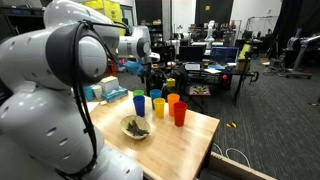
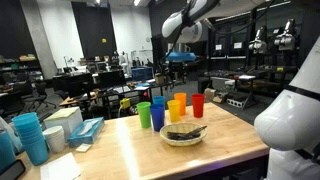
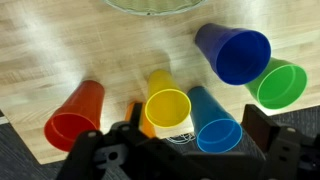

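My gripper will move to the dark blue cup next and close on the cup's rim (image 1: 143,97) (image 3: 220,69), on its side toward the yellow cup.
Several coloured plastic cups stand close together on the wooden table (image 1: 185,150). In the wrist view, from above, I see a red cup (image 3: 75,118), a yellow cup (image 3: 167,107), a light blue cup (image 3: 213,122), a dark blue cup (image 3: 237,50) and a green cup (image 3: 278,84). An orange cup (image 3: 149,118) is mostly hidden behind my gripper finger. My gripper (image 3: 195,140) hangs well above the cups, open and empty, roughly over the yellow and light blue ones. It also shows in both exterior views, the gripper (image 1: 150,64) (image 2: 181,60) high over the row.
A shallow bowl (image 2: 183,134) (image 1: 135,127) with dark pieces in it sits in front of the cups. A stack of blue cups (image 2: 32,137) and a blue box (image 2: 85,128) stand at one end of the table. Desks, chairs and monitors fill the room behind.
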You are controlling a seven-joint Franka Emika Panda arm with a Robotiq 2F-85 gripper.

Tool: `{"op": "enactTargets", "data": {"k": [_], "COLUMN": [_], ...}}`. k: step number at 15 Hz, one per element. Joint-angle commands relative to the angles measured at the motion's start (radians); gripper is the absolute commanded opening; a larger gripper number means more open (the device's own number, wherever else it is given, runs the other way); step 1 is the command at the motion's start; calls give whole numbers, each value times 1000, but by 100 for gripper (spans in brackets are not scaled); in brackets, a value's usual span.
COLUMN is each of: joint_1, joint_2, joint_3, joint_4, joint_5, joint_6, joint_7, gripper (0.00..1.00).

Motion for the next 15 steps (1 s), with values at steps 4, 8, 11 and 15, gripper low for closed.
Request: {"op": "enactTargets", "data": {"k": [4, 8, 11, 15], "joint_1": [18, 18, 15, 23], "joint_2": [2, 2, 6, 27], "joint_3": [-16, -16, -9, -7], "joint_4": [3, 3, -20, -68], "joint_5": [-7, -7, -57, -95], "joint_6": [-1, -1, 24, 108], "joint_7": [5, 5, -9, -19], "gripper": [100, 100, 100, 100]}}
